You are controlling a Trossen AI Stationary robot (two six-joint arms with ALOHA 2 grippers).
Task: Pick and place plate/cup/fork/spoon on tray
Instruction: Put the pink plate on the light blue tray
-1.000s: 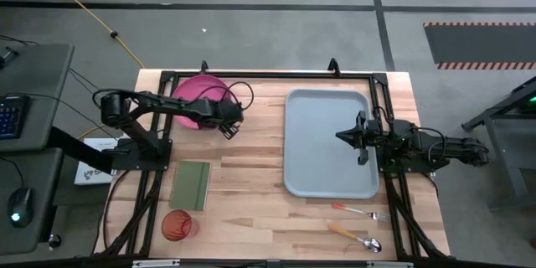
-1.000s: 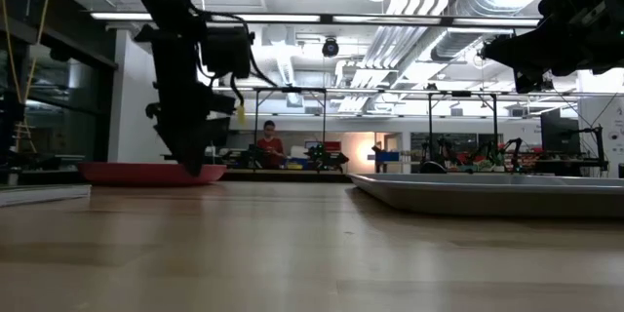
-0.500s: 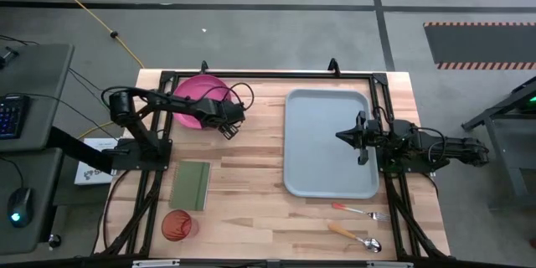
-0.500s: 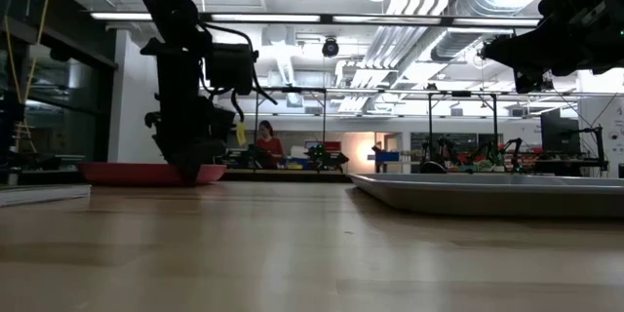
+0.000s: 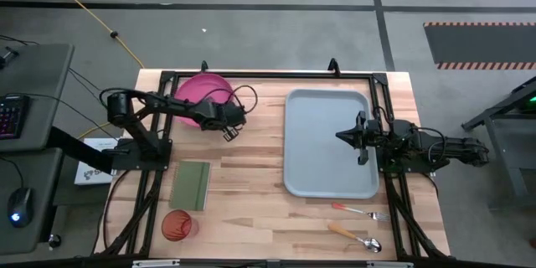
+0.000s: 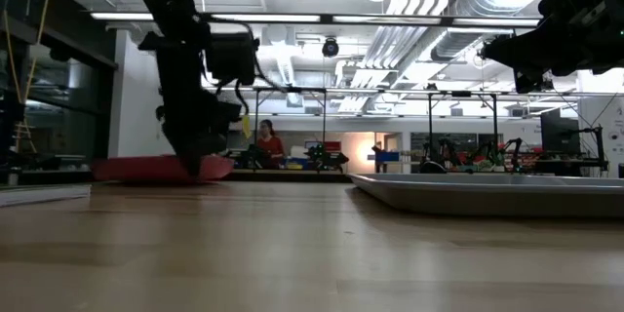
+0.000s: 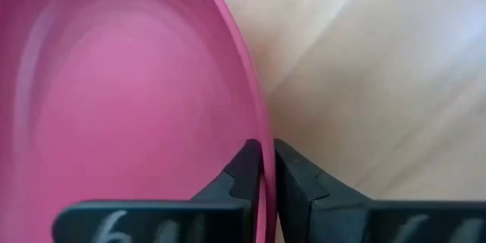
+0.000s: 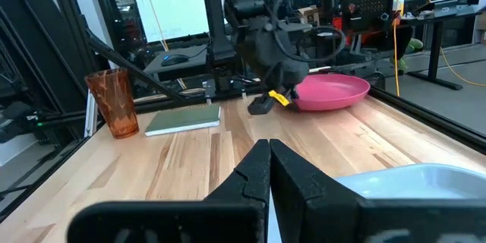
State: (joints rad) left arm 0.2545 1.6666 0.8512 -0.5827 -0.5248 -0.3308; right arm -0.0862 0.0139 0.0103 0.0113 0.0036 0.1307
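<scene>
I need to release the magenta plate from my left gripper on the far half of the light blue-grey tray (image 5: 318, 117).
The magenta plate (image 5: 198, 92) is just being lifted off the table's far left, and my left gripper (image 7: 267, 163) is shut on its rim. The light blue-grey tray (image 5: 322, 167) lies right of the middle. My right gripper (image 5: 340, 136) hangs shut above the tray's right half, holding nothing. The orange-red cup (image 5: 177, 225) stands upright near the front left corner. The fork (image 5: 360, 211) and the spoon (image 5: 356, 238) lie flat on the wood in front of the tray. My left gripper pinches the plate's raised rim (image 7: 262, 133) on the side toward the tray and the near edge. One finger (image 7: 241, 168) is inside the plate and one (image 7: 295, 173) outside. The fingers come from above, pointing down (image 6: 195, 161).
A green notebook (image 5: 191, 184) lies between the plate and the cup. Bare wood stretches between the plate and the tray (image 8: 425, 178). A black frame rail (image 5: 268, 74) runs round the table's edges. A person (image 6: 269, 142) sits far behind the table.
My left gripper has shut, taking hold of the plate's rim. In the low view the plate has shifted slightly sideways with it. My right gripper has kept still.
</scene>
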